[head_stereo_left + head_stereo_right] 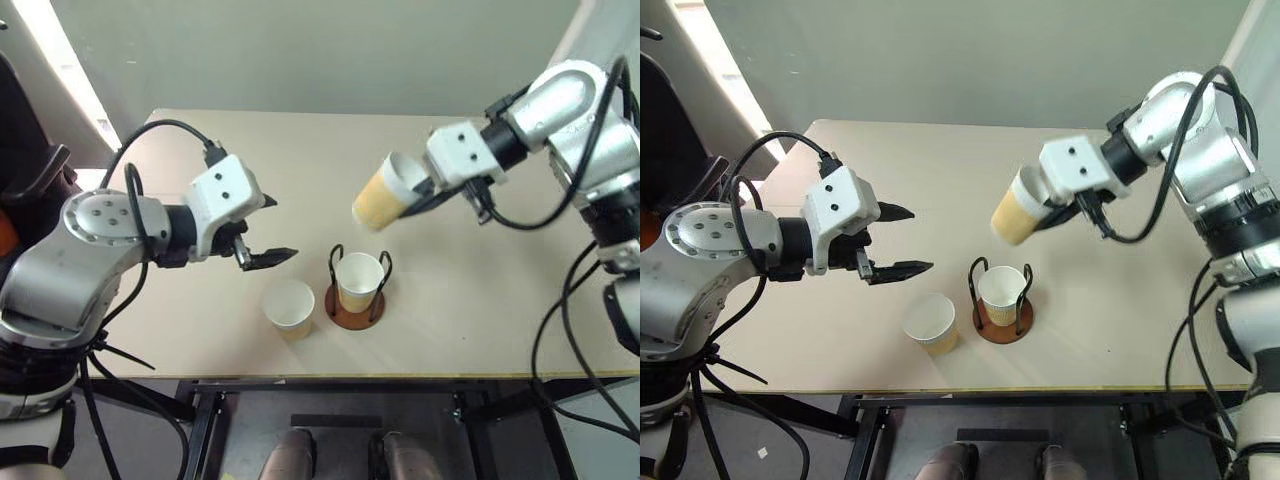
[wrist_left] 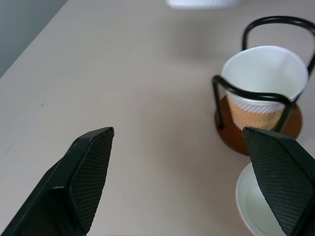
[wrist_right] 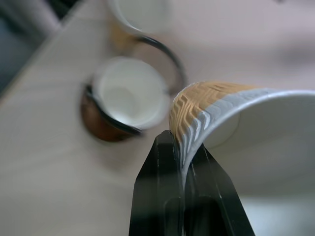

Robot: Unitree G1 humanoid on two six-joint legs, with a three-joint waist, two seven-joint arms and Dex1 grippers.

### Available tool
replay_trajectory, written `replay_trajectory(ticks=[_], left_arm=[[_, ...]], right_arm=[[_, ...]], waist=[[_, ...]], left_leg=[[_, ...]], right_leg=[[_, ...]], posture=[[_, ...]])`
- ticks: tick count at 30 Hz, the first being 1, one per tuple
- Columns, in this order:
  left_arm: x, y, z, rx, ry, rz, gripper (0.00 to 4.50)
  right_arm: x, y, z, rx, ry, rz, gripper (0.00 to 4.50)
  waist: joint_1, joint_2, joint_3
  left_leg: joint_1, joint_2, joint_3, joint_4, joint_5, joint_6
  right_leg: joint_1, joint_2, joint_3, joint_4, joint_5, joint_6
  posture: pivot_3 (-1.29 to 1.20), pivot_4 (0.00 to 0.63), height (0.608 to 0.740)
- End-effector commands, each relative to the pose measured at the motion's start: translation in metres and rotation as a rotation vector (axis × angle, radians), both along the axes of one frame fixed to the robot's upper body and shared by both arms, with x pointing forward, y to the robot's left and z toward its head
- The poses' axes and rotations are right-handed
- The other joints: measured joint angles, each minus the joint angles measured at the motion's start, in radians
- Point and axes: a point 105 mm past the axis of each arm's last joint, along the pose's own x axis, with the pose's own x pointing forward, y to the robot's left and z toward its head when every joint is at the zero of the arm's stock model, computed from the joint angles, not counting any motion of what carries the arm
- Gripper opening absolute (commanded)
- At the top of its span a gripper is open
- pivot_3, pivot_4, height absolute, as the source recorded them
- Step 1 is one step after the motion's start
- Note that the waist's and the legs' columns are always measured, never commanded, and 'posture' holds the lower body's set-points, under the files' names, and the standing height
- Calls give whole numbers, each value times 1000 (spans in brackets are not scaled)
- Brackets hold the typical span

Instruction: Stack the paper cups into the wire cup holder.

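My right gripper has a paper cup. It will let go of that cup inside the cup standing in the wire cup holder (image 1: 358, 274) (image 3: 131, 92).
One paper cup (image 1: 358, 280) stands upright inside the wire cup holder (image 1: 353, 312), near the table's front edge. A second paper cup (image 1: 289, 306) stands loose on the table just left of the holder. My right gripper (image 3: 183, 143) is shut on the rim wall of a third paper cup (image 1: 384, 196). It holds that cup tilted in the air, above and slightly right of the holder. My left gripper (image 1: 272, 230) hovers open and holding nothing, left of the holder and above the loose cup.
The beige table (image 1: 480, 300) carries nothing but the cups and holder. Its front edge runs just below the holder. A grey wall stands behind the table's far edge.
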Motion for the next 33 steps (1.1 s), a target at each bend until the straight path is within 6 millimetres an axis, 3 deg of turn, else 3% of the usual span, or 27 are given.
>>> replay_trajectory(ticks=[1, 5, 17, 31, 33], left_arm=[[0, 2, 6, 38, -47, -13, 4500], [4, 5, 8, 36, -55, 1, 4500], [2, 6, 4, 63, -59, 10, 4500], [0, 5, 3, 72, -67, 10, 4500], [0, 5, 3, 72, -67, 11, 4500]], right_arm=[[-16, 13, -3, -16, 18, 83, 32], [-9, 16, -13, -55, 5, 70, 32], [-11, 21, -35, -120, 5, 107, 32], [-8, 24, -38, -181, -60, 141, 32], [-7, 23, -38, -188, -67, 139, 430]], waist=[[-5, 0, 0], [-8, 0, 0], [-5, 0, 0], [-5, 0, 0], [-5, 0, 0]], left_leg=[[1, 0, 0, 0, 0, 4], [2, 1, -1, -1, 3, 6], [0, 0, -1, 0, 1, 8], [1, 0, -1, 1, 1, 8], [1, 0, -1, 1, 1, 8]], right_leg=[[0, 0, 0, 1, 0, 0], [0, 0, 0, 3, 1, 0], [0, 0, 0, 1, 1, 0], [0, 0, -1, 2, 1, 0], [0, 0, -1, 2, 1, 0]], posture=[[0, 150, 740], [0, 150, 740], [0, 150, 740], [0, 150, 740], [0, 150, 740]])
